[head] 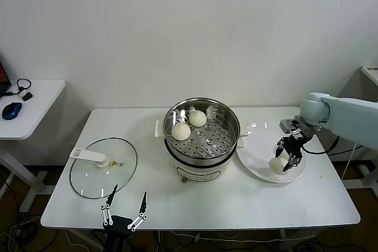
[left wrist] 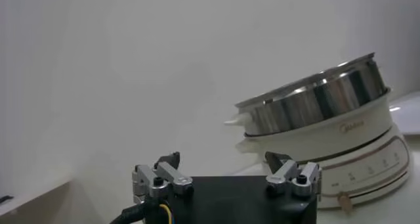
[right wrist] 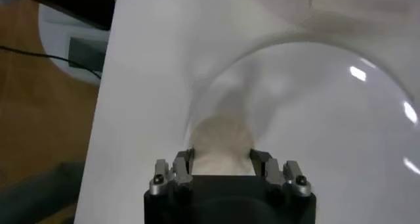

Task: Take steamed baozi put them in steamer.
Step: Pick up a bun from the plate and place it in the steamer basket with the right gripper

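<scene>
I need to let go of the baozi with my right gripper on the near part of the steamer's perforated tray (head: 198,147).
The steamer (head: 202,136) stands at the table's middle, a shiny steel pot on a white base, and also shows in the left wrist view (left wrist: 328,123). Two off-white baozi (head: 181,131) (head: 197,118) lie on its perforated tray at the far left side. A third baozi (head: 277,166) sits at the near edge of the white plate (head: 260,151), to the right of the steamer. My right gripper (head: 286,156) is down over it with the fingers (right wrist: 184,164) against both sides of the bun (right wrist: 221,142). My left gripper (head: 125,203) is open and empty at the table's front edge.
A round glass lid (head: 103,167) with a white handle lies flat on the table's left part. A small side table (head: 32,101) with a blue mouse stands farther left. The table's right edge is just beyond the plate.
</scene>
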Tool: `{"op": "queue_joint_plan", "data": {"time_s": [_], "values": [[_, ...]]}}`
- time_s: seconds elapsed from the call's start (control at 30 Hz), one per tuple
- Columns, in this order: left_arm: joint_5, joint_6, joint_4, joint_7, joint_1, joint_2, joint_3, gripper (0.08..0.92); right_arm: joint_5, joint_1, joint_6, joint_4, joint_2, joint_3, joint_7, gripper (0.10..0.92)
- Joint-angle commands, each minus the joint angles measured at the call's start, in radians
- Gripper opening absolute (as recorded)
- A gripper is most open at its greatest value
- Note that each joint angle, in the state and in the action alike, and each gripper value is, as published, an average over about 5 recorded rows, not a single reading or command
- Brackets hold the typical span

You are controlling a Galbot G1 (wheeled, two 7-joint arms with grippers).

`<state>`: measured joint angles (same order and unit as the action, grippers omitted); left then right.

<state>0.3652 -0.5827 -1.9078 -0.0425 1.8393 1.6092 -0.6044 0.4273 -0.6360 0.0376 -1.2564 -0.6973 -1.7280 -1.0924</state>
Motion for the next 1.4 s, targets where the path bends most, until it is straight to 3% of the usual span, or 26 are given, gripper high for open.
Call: {"op": "queue_joint_plan", "data": {"time_s": [0.03, 0.5, 0.83, 1.4], "values": [[-0.002, 0.001, -0.003, -0.001, -0.003, 0.046, 0.001, 0.823, 0.076, -0.311, -0.108, -0.104, -0.031, -0.194, -0.025, 0.602], [-0.003, 0.006, 0.01, -0.001, -0.014, 0.045, 0.004, 0.823, 0.009, -0.55, -0.4, -0.206, -0.152, -0.185, -0.026, 0.601], [-0.005, 0.007, 0.014, 0.002, -0.019, 0.046, 0.004, 0.823, -0.076, -0.465, -0.434, -0.286, -0.284, -0.024, 0.04, 0.602], [-0.006, 0.003, 0.006, 0.01, -0.007, 0.047, -0.004, 0.823, -0.211, -0.193, -0.386, -0.23, -0.445, 0.099, 0.078, 0.6]]}}
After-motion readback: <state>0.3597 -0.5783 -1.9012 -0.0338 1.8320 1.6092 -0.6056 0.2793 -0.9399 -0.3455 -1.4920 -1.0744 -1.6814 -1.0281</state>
